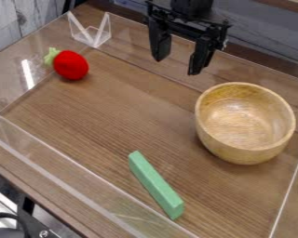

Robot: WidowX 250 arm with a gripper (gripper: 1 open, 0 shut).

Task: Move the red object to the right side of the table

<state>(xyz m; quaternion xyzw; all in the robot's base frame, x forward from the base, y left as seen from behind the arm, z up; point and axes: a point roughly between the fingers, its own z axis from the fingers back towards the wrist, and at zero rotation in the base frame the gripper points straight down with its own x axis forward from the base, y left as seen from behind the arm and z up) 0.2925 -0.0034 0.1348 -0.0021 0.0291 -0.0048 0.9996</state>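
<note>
The robot's gripper will close on the round body [72,63] of the red object, leaving the object's green leafy tip sticking out to the side.
The red object [70,63], a small round red toy fruit with a green leafy tip, rests on the table [115,116] at its far left, close to the clear wall. My gripper [178,54] hangs above the table's far middle, well to the right of the red object and apart from it. Its dark fingers [197,58] point down and stand open with nothing between them.
A large wooden bowl [246,123] sits at the right side of the table. A flat green block [155,184] lies near the front edge. Low clear acrylic walls [64,172] run around the tabletop, and a clear angled piece [89,33] stands at the far left.
</note>
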